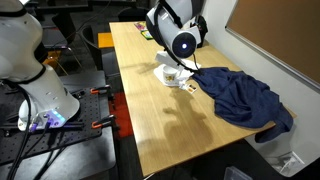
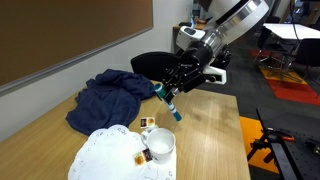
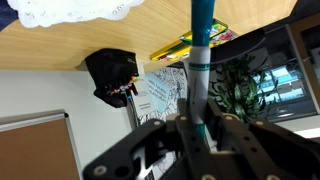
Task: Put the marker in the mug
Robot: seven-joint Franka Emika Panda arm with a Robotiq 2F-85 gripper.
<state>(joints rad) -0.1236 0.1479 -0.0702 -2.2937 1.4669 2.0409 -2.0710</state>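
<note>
My gripper will let go of the marker inside the white mug [image 1: 171,74] that stands on the white lace doily.
The white mug [image 2: 160,146] stands on a white lace doily [image 2: 105,155] near the table's near end; it also shows in an exterior view [image 1: 172,74]. My gripper [image 2: 172,88] hangs above the table, up and to the right of the mug, and is shut on the marker [image 2: 168,104]. The slim marker with teal ends points down and its lower end tilts to the right. In the wrist view the marker [image 3: 200,45] sticks out from between the fingers [image 3: 200,120]. In an exterior view the arm's wrist [image 1: 185,42] hides the marker.
A crumpled dark blue cloth [image 2: 110,95] lies on the wooden table beside the doily; it also shows in an exterior view [image 1: 240,100]. A stubby dark-and-white object [image 2: 147,122] sits at the doily's edge. A black chair [image 2: 150,65] stands behind the table.
</note>
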